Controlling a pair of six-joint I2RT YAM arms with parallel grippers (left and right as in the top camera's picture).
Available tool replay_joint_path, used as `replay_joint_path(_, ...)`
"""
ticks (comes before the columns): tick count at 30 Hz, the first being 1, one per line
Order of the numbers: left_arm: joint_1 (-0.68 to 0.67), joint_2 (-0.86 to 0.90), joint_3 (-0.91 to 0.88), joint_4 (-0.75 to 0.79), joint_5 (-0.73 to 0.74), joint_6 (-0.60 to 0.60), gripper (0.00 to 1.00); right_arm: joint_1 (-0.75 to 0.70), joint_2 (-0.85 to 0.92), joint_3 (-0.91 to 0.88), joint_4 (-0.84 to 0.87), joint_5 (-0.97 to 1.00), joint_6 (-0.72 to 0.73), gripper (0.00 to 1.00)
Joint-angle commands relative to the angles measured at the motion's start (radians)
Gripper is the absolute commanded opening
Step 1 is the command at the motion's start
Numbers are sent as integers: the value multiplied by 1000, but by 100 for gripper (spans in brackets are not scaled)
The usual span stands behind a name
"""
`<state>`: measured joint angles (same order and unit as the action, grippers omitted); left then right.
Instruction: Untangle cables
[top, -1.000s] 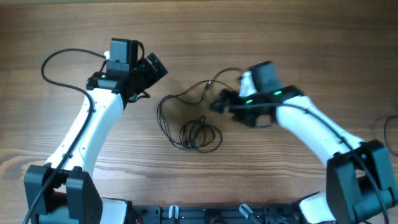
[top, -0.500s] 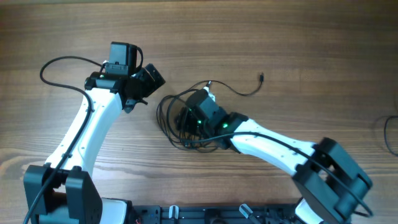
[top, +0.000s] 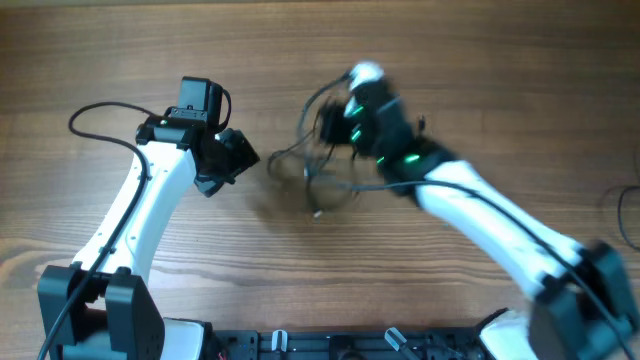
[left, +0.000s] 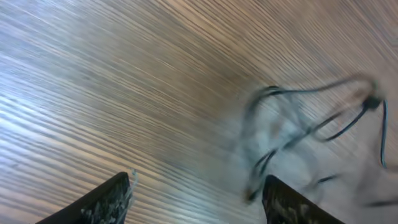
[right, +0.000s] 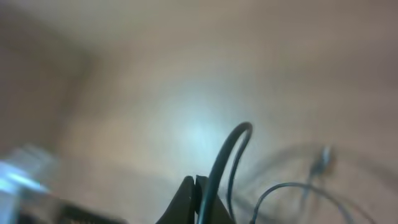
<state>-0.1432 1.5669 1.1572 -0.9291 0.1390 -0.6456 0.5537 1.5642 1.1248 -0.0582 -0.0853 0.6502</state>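
Next, my right gripper lets go of the cable loop on top of the other cables in the middle of the table.
The cables (top: 318, 172) are thin black cords, blurred by motion, strung out at the table's middle below my right gripper (top: 330, 122). That gripper is shut on a loop of the cables (right: 229, 152). The loop rises along the fingers (right: 186, 198), and more strands trail off to the right (right: 292, 190). My left gripper (top: 236, 160) stands open just left of the cables, with nothing between its fingertips (left: 112, 198). In the left wrist view the cables (left: 298, 121) spread ahead and to the right, one strand ending near the right finger.
The wooden table (top: 480, 60) carries both arms. The left arm's own thick black cable (top: 95, 100) loops at the far left. Another dark cord (top: 626, 212) shows at the right edge.
My right gripper reached onto the cable pile, shut, and swung toward the far side, dragging the cables up and out of their coil. The left gripper shifted slightly nearer and narrowed somewhat.
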Motion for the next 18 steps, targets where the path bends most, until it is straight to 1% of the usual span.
replay_joint_path(1,-40,0,7,40,220,162,71,-43,-82,29,-19,11,-48,5)
replay_joint_path(2,-54,0,7,55,246,174,74,-48,-82,29,-20,11,-48,4)
replay_joint_path(4,-87,0,7,84,275,170,78,-54,-82,29,-18,10,-45,4)
replay_joint_path(6,-127,0,7,115,311,168,78,-54,-82,29,-14,11,-45,4)
replay_joint_path(9,-191,0,7,151,321,168,79,-54,-82,29,-9,36,-44,5)
replay_joint_path(10,-214,0,7,161,321,168,81,-54,-82,29,-7,49,-43,4)
replay_joint_path(11,-243,0,7,173,320,168,85,-54,-82,29,-8,72,-22,4)
replay_joint_path(12,-260,0,7,180,321,168,88,-54,-82,29,-11,93,2,4)
replay_joint_path(13,-293,0,7,198,320,167,95,-56,-82,29,-27,133,82,4)
replay_joint_path(14,-307,0,7,208,320,167,100,-58,-82,29,-34,146,123,4)
replay_joint_path(16,-335,0,7,228,321,166,100,-69,-82,29,-48,156,208,5)
replay_joint_path(18,-346,0,7,243,316,118,100,-88,-82,29,-85,165,351,5)
